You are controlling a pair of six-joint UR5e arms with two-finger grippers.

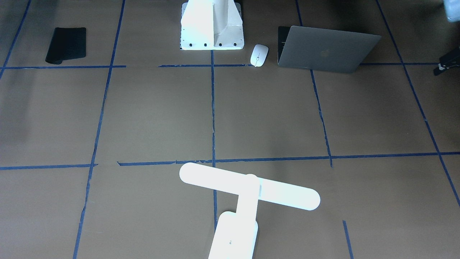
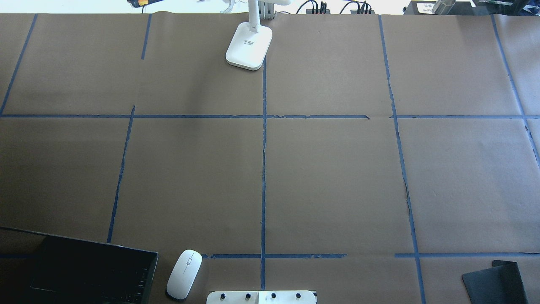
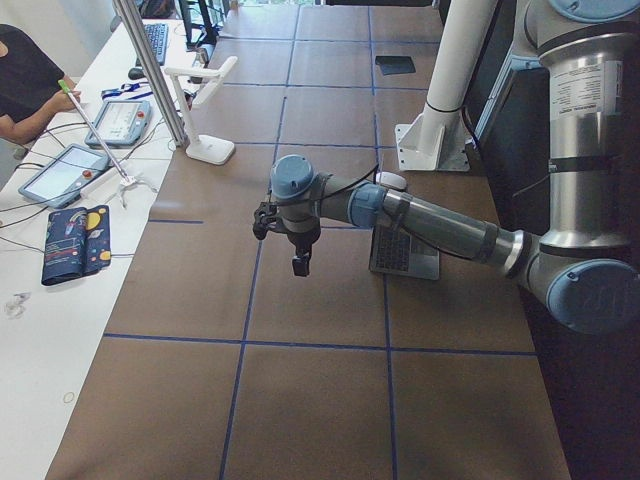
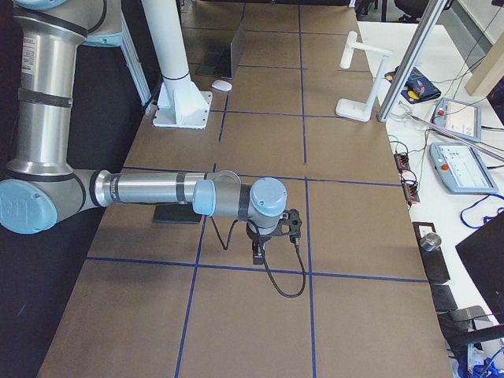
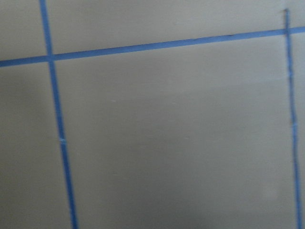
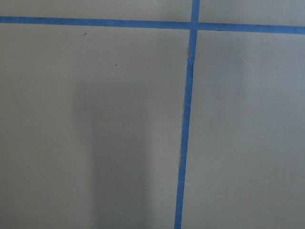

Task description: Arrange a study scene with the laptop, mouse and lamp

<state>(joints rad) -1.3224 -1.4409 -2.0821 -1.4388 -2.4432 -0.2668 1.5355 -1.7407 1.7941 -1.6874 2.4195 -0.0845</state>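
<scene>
The grey laptop is next: next my left gripper moves to the middle of the lid's top edge (image 1: 331, 30) on it and closes there.
The grey laptop (image 1: 323, 50) stands part open near the robot base on its left side, lid towards the front camera; its black keys show in the overhead view (image 2: 84, 270). The white mouse (image 1: 259, 55) lies beside it, towards the pedestal, and also shows from overhead (image 2: 184, 273). The white lamp (image 1: 248, 187) stands at the far edge, middle; its base (image 2: 249, 44) shows from overhead. My left gripper (image 3: 300, 265) hangs over bare table in the left side view, apart from all things. My right gripper (image 4: 258, 252) likewise hangs over bare table. I cannot tell whether either is open or shut.
A black mouse pad (image 1: 66, 45) lies near the base on the robot's right side (image 2: 495, 280). The white bolted pedestal (image 1: 212, 25) stands at the near middle edge. Blue tape lines divide the brown table. A side table with tablets (image 3: 60, 175) and an operator lies beyond the far edge.
</scene>
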